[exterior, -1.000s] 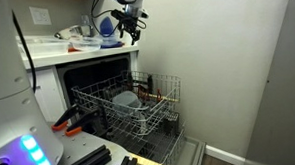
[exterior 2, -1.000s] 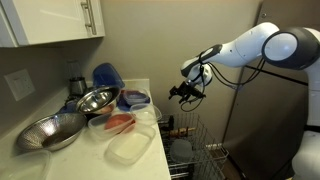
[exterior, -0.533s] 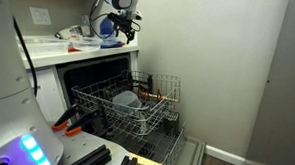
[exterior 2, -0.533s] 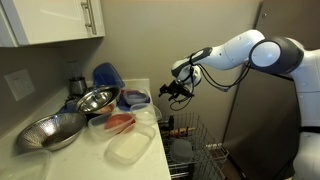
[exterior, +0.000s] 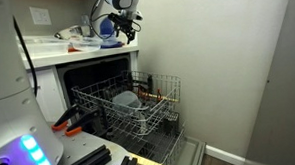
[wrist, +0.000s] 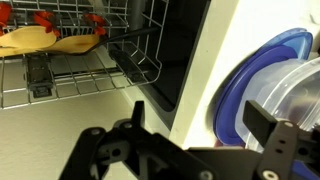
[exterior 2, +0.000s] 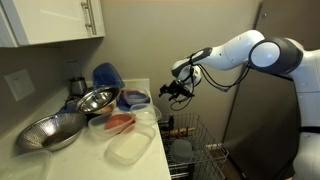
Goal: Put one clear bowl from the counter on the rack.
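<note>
The clear bowl in the blue dish is next, and my gripper will go to it and close on the bowl's rim (exterior: 114, 29) (wrist: 277, 100).
My gripper (exterior 2: 178, 92) is open and empty, hanging in the air just off the end of the white counter (exterior 2: 150, 150), above the rack (exterior 2: 198, 138). It also shows in an exterior view (exterior: 128, 29). In the wrist view its two black fingers (wrist: 200, 125) are spread wide over the counter's edge (wrist: 215, 70). A clear bowl (wrist: 296, 95) sits in a blue dish just past the right finger. That bowl (exterior 2: 138, 99) stands at the counter's end. The wire rack (exterior: 128, 105) is pulled out of the open dishwasher.
Two metal bowls (exterior 2: 95, 100), a clear container with red contents (exterior 2: 118, 124) and a flat clear container (exterior 2: 130, 150) crowd the counter. A pale grey domed dish (exterior: 126, 97) lies in the rack. A yellow thing (wrist: 45, 40) lies in the upper rack. A wall stands behind.
The gripper moved from over the rack towards the counter's end during the first half second, then stayed still. Nothing was taken hold of.
</note>
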